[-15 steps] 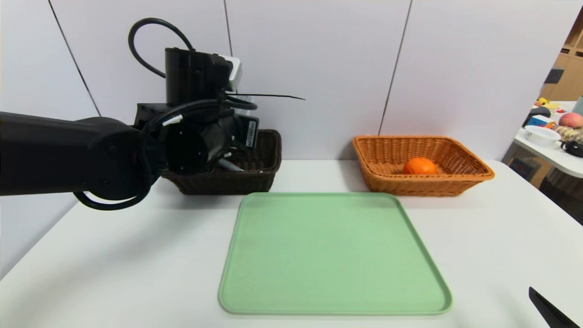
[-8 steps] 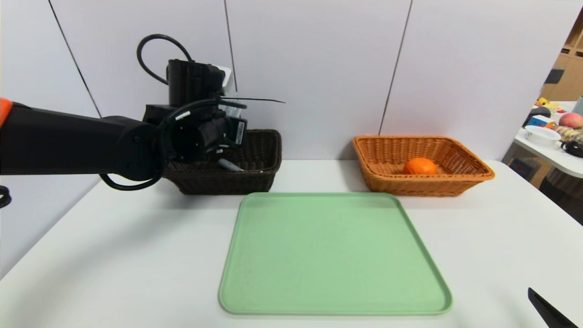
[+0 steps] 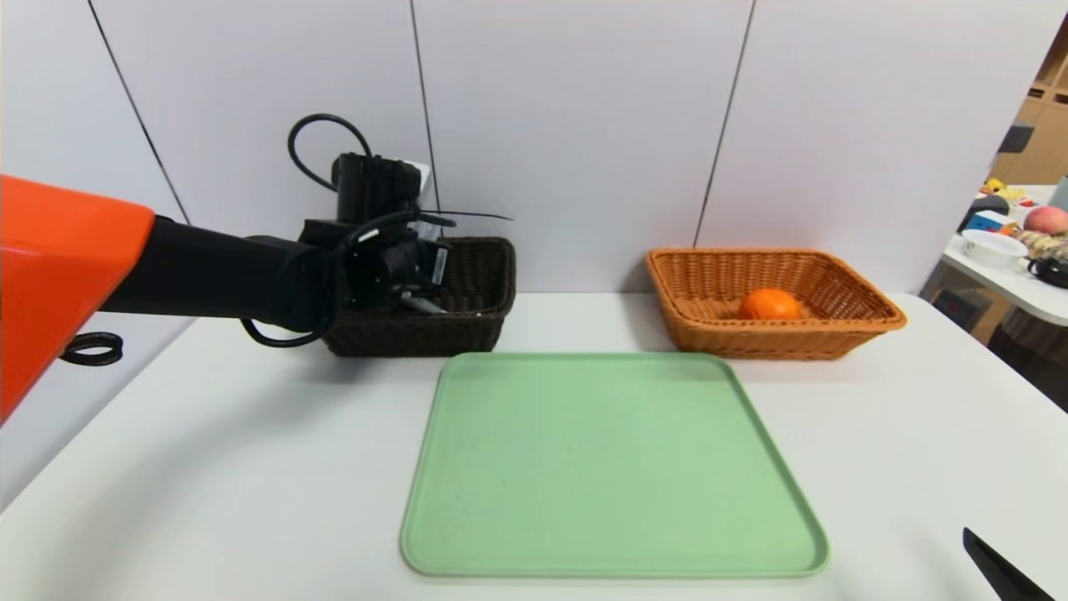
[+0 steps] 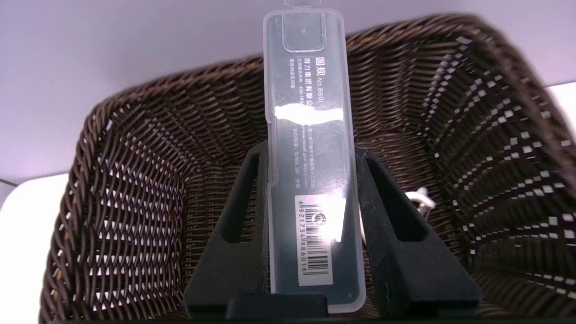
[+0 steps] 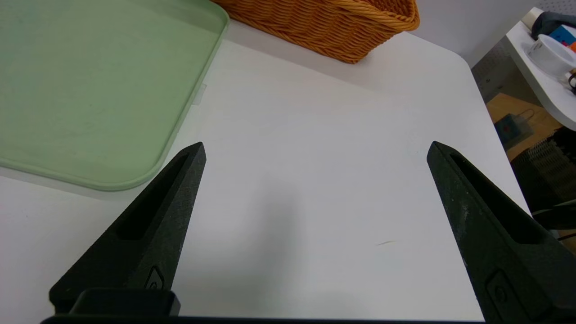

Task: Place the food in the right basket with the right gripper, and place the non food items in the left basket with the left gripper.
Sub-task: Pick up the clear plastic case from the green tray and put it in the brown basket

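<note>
The clear plastic case, now hanging over the dark brown basket's inside, will be let go by my left gripper across the small white item inside the dark brown basket (image 3: pixel 412 299) (image 4: pixel 343 202).
My left gripper (image 4: pixel 310 150) is shut on a clear plastic case (image 4: pixel 310 90) with a barcode label, held lengthwise between the fingers. It hangs over the inside of the dark brown left basket (image 4: pixel 135 180). In the head view the left arm (image 3: pixel 250 280) reaches out to that basket (image 3: pixel 476 330) and hides the fingers. An orange (image 3: pixel 769 304) lies in the orange wicker right basket (image 3: pixel 868 321). My right gripper (image 5: pixel 316 145) is open and empty above the bare table, near the front right corner.
A green tray (image 3: pixel 609 467) with nothing on it lies at the table's middle, in front of both baskets. A small white item (image 4: pixel 418 200) lies on the dark basket's floor. A side table with dishes (image 3: pixel 1001 250) stands at the far right.
The left arm has stretched farther away and come down towards the dark basket, still gripping the case. The right gripper has stayed put.
</note>
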`<state>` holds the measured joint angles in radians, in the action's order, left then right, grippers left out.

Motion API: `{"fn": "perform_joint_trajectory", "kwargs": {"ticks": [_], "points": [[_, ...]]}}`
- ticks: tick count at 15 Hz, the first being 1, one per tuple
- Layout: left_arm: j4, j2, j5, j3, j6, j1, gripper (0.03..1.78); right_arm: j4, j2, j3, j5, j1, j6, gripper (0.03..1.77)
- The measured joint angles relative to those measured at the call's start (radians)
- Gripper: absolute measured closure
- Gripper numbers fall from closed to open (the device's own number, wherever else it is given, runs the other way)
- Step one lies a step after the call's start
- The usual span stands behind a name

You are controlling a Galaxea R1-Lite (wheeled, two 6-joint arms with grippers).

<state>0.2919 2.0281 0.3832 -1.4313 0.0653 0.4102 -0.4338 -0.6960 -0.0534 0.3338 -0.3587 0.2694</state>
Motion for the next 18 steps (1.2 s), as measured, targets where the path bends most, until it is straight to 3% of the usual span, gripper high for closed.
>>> {"fn": "perform_joint_trajectory", "kwargs": {"ticks": [17, 18], "points": [[0.067, 0.102, 0.001, 0.003, -0.003, -0.018, 1.19, -0.002, -0.03, 0.003, -0.001, 0.0, -0.003, 0.11], [0.072, 0.102, 0.003, 0.002, -0.004, -0.019, 1.13, -0.002, -0.031, 0.003, -0.001, 0.0, -0.003, 0.11]]}}
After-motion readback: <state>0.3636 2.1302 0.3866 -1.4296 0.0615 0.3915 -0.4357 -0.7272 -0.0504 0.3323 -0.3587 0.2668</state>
